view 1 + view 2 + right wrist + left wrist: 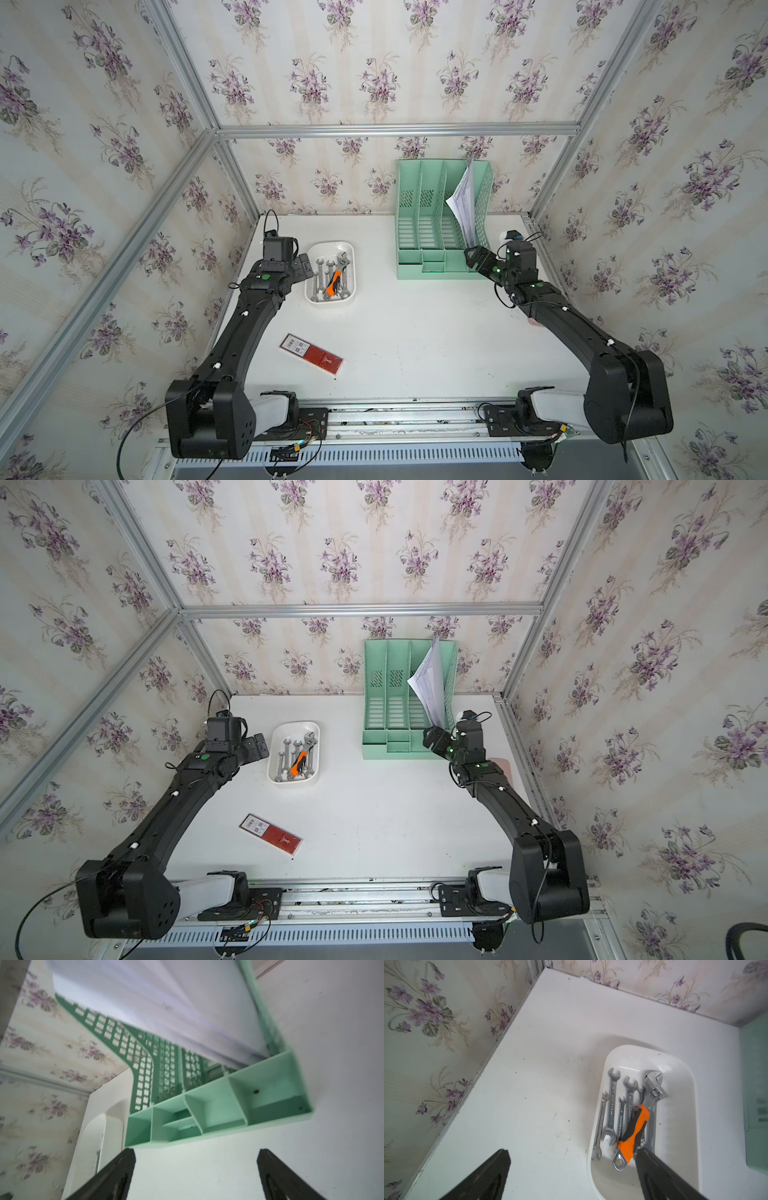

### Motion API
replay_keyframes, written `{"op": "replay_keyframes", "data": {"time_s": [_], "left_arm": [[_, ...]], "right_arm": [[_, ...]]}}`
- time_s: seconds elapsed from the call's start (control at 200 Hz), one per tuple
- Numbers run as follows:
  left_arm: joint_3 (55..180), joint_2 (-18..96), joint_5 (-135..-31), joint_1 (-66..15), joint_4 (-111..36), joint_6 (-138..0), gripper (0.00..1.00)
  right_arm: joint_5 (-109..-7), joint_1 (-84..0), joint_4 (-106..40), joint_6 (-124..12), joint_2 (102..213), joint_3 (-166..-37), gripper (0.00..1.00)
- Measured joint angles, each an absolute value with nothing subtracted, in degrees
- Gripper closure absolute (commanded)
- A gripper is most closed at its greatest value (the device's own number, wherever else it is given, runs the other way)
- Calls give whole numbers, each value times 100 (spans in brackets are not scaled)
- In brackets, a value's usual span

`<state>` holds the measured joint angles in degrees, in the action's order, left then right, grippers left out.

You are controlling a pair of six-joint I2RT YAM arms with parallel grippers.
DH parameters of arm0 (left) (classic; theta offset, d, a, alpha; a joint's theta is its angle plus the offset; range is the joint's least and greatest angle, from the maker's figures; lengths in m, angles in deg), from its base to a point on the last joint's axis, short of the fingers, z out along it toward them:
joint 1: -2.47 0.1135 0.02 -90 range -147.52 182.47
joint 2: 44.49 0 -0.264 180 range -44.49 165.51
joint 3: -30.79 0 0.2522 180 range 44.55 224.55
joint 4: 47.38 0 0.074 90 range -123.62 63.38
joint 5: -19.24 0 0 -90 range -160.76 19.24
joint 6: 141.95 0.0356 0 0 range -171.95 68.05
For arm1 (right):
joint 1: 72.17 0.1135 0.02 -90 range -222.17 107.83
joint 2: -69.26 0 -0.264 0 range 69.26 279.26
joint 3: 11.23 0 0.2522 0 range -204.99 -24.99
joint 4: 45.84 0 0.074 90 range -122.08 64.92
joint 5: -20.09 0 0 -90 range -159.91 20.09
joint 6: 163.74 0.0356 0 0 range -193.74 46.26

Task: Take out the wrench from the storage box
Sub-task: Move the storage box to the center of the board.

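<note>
My right gripper is to grab the adjustable wrench in the white tray next, by its orange and black handle [336, 276], close to the wrench's silver head.
The storage box [329, 247] [296, 726] is a shallow white tray at the left of the table. It holds several silver open-end wrenches [612, 1105] and an adjustable wrench with an orange and black handle [333, 281] [300, 761] [634, 1129]. My left gripper [304, 266] [259, 744] [572, 1151] is open at the tray's left rim. One of its fingers [654, 1167] hangs over the tray by the orange handle's ring end; the other is over bare table. My right gripper [473, 253] [430, 736] [196, 1150] is open and empty in front of the green organizer.
A mint-green slotted file organizer [419, 232] [270, 1093] stands at the back right with white papers [463, 195] leaning in its right slot. A red flat packet [311, 355] lies on the table toward the front left. Papered walls close in on three sides.
</note>
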<state>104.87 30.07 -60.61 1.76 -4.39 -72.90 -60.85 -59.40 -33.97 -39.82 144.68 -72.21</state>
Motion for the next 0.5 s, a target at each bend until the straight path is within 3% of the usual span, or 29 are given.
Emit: {"op": "replay_keyframes", "data": {"time_s": [0.05, 0.195, 0.499], "left_arm": [[10675, 3329, -6245, 198, -308, -7287, 3], [11014, 4133, -6765, 218, 53, -7178, 25], [11252, 4859, -7010, 225, 298, -7027, 48]], "right_arm": [[-6015, -5653, -3360, -3947, 14483, -7230, 3], [-5849, -5076, -3360, -3814, 14522, -7155, 3], [-5679, -4412, -3469, -3624, 14852, -7160, 5]]}}
